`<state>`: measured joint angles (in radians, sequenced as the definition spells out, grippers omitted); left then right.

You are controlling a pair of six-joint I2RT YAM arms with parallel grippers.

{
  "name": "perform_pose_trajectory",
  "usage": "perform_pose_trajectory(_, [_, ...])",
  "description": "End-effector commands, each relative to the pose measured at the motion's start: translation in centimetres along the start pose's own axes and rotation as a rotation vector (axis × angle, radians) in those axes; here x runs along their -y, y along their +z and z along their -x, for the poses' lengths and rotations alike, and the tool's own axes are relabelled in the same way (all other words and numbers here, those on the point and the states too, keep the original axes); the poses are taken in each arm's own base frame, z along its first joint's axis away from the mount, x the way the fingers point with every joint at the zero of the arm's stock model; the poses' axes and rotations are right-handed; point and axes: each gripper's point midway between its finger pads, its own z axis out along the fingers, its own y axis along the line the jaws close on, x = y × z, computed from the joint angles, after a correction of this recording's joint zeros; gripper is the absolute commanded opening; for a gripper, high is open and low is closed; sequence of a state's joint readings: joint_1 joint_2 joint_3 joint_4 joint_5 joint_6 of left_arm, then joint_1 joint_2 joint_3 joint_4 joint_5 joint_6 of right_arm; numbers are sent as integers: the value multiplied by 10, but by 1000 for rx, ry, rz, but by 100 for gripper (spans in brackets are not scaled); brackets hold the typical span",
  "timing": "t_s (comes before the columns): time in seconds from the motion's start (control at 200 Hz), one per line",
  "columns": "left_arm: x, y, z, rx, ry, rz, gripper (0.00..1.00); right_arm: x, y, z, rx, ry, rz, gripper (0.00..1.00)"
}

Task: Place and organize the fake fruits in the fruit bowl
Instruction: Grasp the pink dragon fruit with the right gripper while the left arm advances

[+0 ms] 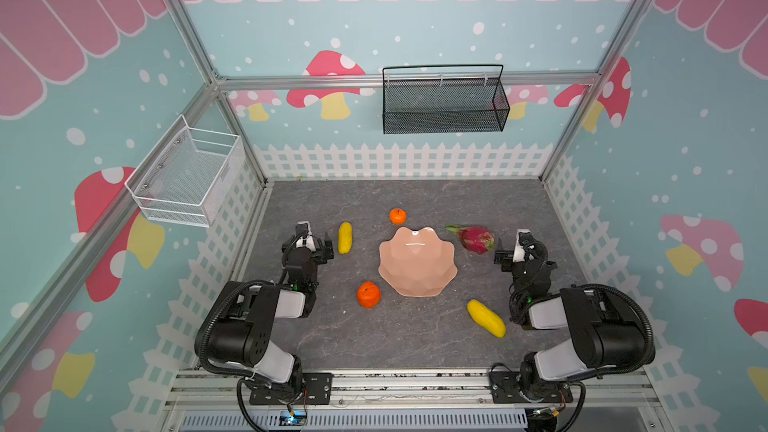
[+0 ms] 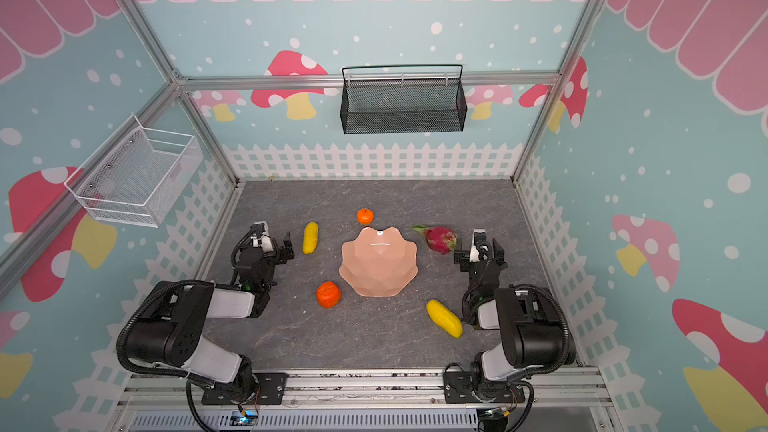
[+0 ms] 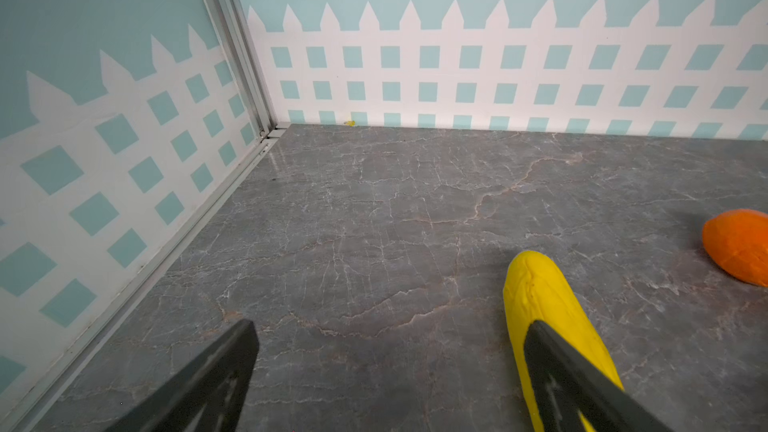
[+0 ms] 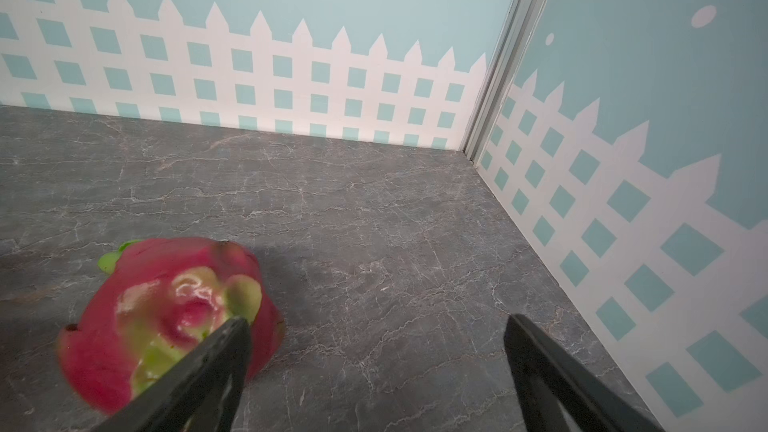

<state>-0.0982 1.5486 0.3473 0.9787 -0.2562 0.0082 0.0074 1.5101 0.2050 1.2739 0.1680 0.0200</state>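
Note:
Next, I close my right gripper on the rounded red end [image 1: 484, 240] [image 4: 185, 316] of the dragon fruit, on the opposite end from its green leaves.
The empty peach-pink fruit bowl [image 1: 417, 280] [image 2: 377, 280] stands mid-floor in both top views. Around it lie two tangerines, far [image 1: 397, 216] and near-left [image 1: 368, 294], two yellow fruits, left [image 1: 344, 237] and near-right [image 1: 486, 318], and a dragon fruit [image 1: 473, 238] at the right. My left gripper [image 1: 314, 239] [image 3: 392, 326] is open just left of the left yellow fruit [image 3: 544, 305], which lies outside one finger. My right gripper [image 1: 519, 249] [image 4: 377, 322] is open just right of the dragon fruit [image 4: 166, 317]. Only bare floor lies between each pair of fingers.
A white wire basket [image 1: 187, 178] hangs on the left wall and a black mesh basket [image 1: 444, 103] on the back wall, both above the floor. Walls and metal frame posts close in the grey marbled floor [image 1: 415, 197]. The far tangerine [image 3: 739, 247] shows in the left wrist view.

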Motion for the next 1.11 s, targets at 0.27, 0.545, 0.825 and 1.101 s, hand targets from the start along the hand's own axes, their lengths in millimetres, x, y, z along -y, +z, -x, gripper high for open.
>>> perform_pose_trajectory(0.27, [-1,8,0,-44,-33,-48,100,1,0,3,18,6,-4,98])
perform_pose_trajectory(0.545, [-2,8,0,-43,-35,-45,100,1,-1,3,17,5,-5,98])
perform_pose_trajectory(0.825, [-30,-24,62,23,-124,131,100,18,-16,35,1,31,-61,98])
perform_pose_trajectory(1.101, [137,-55,134,-141,43,-492,100,-12,-5,71,-190,-1,163,98])
